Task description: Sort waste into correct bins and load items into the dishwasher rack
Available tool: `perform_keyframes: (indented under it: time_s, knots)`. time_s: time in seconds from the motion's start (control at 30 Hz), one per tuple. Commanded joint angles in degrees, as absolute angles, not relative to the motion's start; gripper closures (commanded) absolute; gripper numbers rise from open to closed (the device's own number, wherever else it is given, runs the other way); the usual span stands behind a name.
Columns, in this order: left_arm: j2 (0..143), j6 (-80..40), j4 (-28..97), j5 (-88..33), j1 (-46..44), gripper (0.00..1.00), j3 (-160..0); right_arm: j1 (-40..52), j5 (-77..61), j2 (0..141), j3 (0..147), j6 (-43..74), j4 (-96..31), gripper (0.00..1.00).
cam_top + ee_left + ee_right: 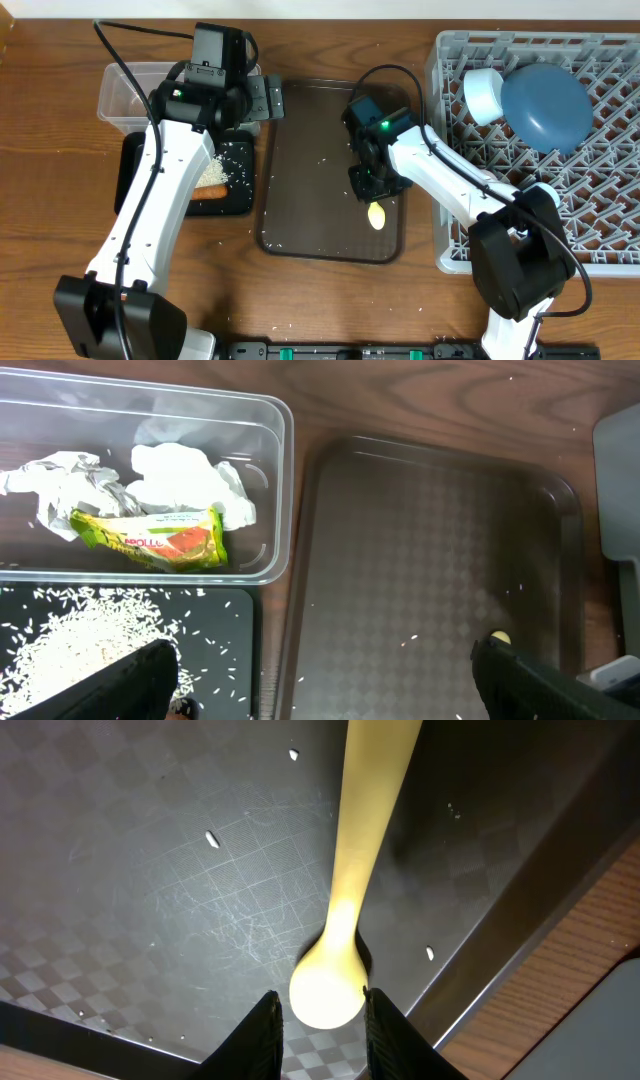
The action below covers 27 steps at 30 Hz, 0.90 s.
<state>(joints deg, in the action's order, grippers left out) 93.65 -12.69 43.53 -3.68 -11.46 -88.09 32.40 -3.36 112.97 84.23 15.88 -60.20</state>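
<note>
The spoon's wide round end is at my right gripper's fingers, so I will open them and take the spoon by its slim handle [365, 830] before I lift it.
The cream-yellow spoon [365, 840] lies on the dark-brown tray [150, 870], its round end between the tips of my right gripper [322, 1020]. The jaws stand narrowly open beside it, a thin gap showing on the left side. In the overhead view the spoon [376, 215] pokes out below my right gripper [372, 192]. My left gripper [325, 690] is wide open and holds nothing, hovering over the edge between the black bin [225, 610] and the tray. The clear bin [270, 480] holds white tissue [180, 475] and the printed wrapper [160, 540]. Rice [70, 650] lies in the black bin.
The grey dishwasher rack [600, 240] stands at the right with the blue plate [545, 105] and a white cup [485, 95] in it. An orange carrot stick [210, 192] lies in the black bin [240, 200]. Stray rice grains dot the tray [300, 200].
</note>
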Motion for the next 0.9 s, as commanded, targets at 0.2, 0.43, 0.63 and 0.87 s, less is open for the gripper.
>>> perform_keyframes:
  time_s: [0.2,0.43,0.63,0.87]
  knots:
    - [94.30,-12.78,43.68,-3.38,-11.31,0.04,-88.20,31.92,-3.01,111.66,82.04,16.95,-59.07,0.71]
    - [94.30,-12.78,43.68,-3.38,-11.31,0.04,-88.20,31.90,-2.81,111.66,74.11,17.12,-50.70,0.68]
    - [94.30,-12.78,43.68,-3.38,-11.31,0.04,-88.20,31.88,-1.32,111.66,68.38,16.19,-42.37,0.67]
    - [94.30,-12.78,43.68,-3.38,-11.31,0.04,-88.20,31.99,-0.43,111.66,67.16,16.19,-42.46,0.80]
